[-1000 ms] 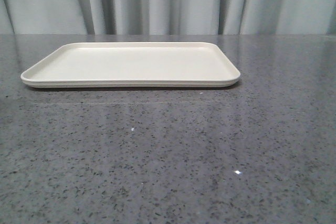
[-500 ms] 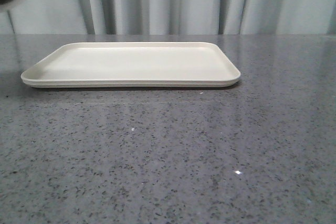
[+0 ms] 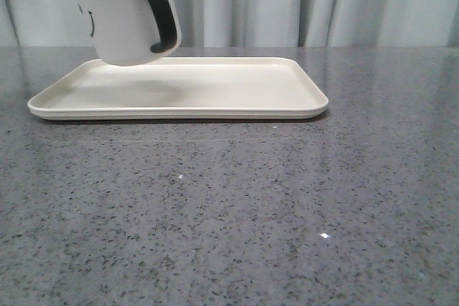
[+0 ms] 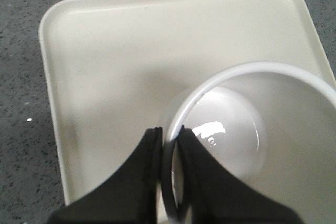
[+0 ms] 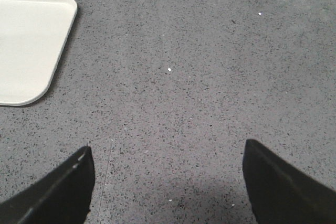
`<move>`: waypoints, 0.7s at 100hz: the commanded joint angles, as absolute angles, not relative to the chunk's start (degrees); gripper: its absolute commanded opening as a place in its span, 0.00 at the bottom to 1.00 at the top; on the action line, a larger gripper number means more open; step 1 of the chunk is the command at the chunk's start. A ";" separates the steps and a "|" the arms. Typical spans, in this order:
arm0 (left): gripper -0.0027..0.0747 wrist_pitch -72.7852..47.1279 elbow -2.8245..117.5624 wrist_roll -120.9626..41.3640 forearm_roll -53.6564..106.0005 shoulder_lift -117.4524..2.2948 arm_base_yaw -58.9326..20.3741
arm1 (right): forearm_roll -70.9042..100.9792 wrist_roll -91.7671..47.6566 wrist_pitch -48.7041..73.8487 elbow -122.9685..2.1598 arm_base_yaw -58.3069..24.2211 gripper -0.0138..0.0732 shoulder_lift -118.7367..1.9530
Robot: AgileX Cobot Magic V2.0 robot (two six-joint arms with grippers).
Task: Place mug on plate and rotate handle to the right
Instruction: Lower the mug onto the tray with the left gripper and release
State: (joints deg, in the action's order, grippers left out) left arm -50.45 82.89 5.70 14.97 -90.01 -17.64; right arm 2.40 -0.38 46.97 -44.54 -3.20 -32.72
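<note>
Next, my left gripper lets go of the white mug on the cream plate (image 3: 170, 98), close to the middle of the plate's front edge.
The white mug (image 3: 118, 16) hangs tilted in the air above the left part of the cream plate (image 3: 237, 87), clear of it. Its black handle (image 3: 159, 13) points right in the front view. Part of the black face print shows on its left side. My left gripper (image 4: 169, 136) is shut on the mug's rim (image 4: 247, 72), one finger inside and one outside; the plate (image 4: 105, 51) lies below. In the front view only a dark bit of that gripper shows at the top left corner. My right gripper (image 5: 167, 156) is open and empty over bare table, to the right of the plate's corner (image 5: 31, 40).
The plate lies on a grey speckled table (image 3: 237, 213) near its far side. Pale curtains (image 3: 287, 1) hang behind the table's far edge.
The mug has come into the front view from the upper left, held by my left gripper, and now hangs over the plate's left part. The plate has not moved.
</note>
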 commanded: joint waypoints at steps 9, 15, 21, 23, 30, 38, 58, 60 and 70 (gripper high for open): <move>0.01 -46.80 86.90 7.35 16.70 -91.79 -19.79 | 2.47 -0.64 42.68 -46.47 -2.87 0.82 -33.30; 0.01 -46.58 87.16 7.47 16.70 -92.86 -20.22 | 2.47 -0.64 42.68 -46.47 -2.87 0.82 -33.30; 0.01 -46.64 87.58 7.56 16.70 -93.65 -20.47 | 2.47 -0.64 42.68 -46.47 -2.87 0.82 -33.30; 0.01 -46.64 87.80 7.56 16.70 -93.93 -20.60 | 2.47 -0.64 42.68 -46.47 -2.87 0.82 -33.30; 0.01 -46.55 88.06 7.69 16.70 -94.62 -20.86 | 2.47 -0.64 42.68 -46.47 -2.87 0.82 -33.30; 0.01 -46.50 88.09 7.80 16.81 -95.20 -21.34 | 2.47 -0.64 42.68 -46.47 -2.87 0.82 -33.30; 0.01 -47.03 88.09 7.80 16.81 -96.44 -21.55 | 2.47 -0.64 42.48 -46.47 -2.87 0.82 -33.30; 0.01 -47.15 88.09 7.80 16.81 -96.59 -21.55 | 2.47 -0.64 42.48 -46.47 -2.87 0.82 -33.30; 0.01 -47.55 88.09 7.68 16.81 -97.07 -21.55 | 2.47 -0.64 42.48 -46.47 -2.87 0.82 -33.30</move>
